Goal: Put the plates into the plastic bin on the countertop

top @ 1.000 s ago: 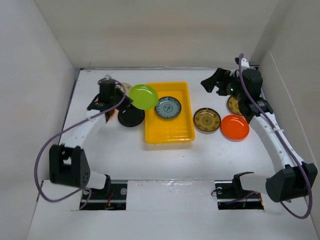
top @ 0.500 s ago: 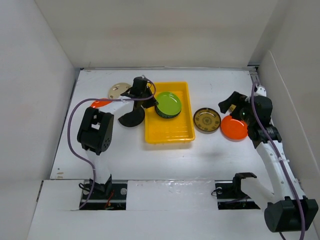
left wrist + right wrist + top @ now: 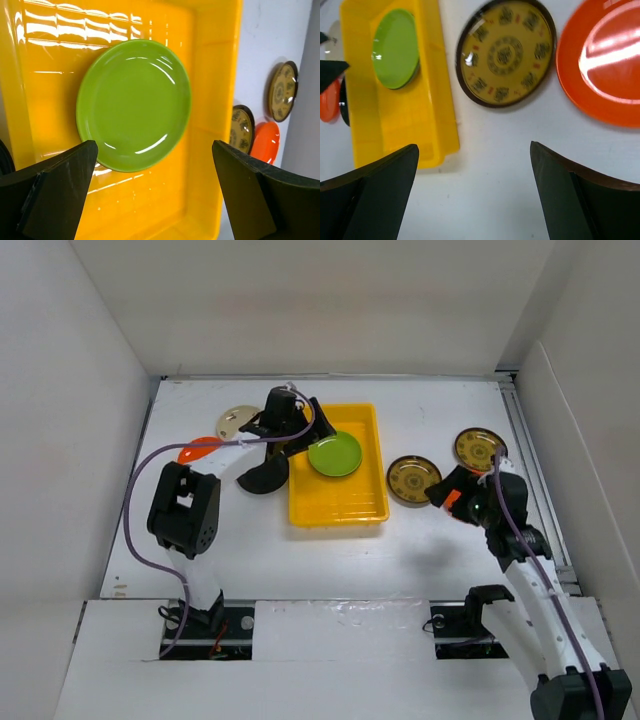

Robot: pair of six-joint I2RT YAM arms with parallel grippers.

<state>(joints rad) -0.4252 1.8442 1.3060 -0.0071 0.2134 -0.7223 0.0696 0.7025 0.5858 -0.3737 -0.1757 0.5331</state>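
Note:
I need to pick the gold-patterned plate beside the yellow bin and close my right gripper on the gold-patterned plate's rim [image 3: 439, 485] [image 3: 550, 62], on the side that faces the orange plate.
The lime green plate [image 3: 335, 454] [image 3: 134, 105] [image 3: 395, 47] lies in the far half of the yellow plastic bin [image 3: 340, 502] [image 3: 210, 150] [image 3: 400, 120]. My left gripper [image 3: 302, 432] [image 3: 155, 185] hangs open just over the bin's left side, with nothing between its fingers [image 3: 55, 195]. My right gripper [image 3: 445, 490] [image 3: 475, 190] is open above the white countertop [image 3: 495, 165], near an orange plate [image 3: 605, 65] and a gold-patterned plate [image 3: 414, 479] [image 3: 506, 52]. In the top view the right arm covers most of that orange plate.
A second gold-patterned plate [image 3: 480, 448] [image 3: 283, 91] lies at the far right. Left of the bin lie a black plate [image 3: 262, 475], a beige plate [image 3: 236, 421] and another orange plate [image 3: 200, 448]. White walls close in the countertop.
My left gripper has opened and let go of the lime green plate, which now rests in the bin. The right arm has swung down and nearer, over the right orange plate.

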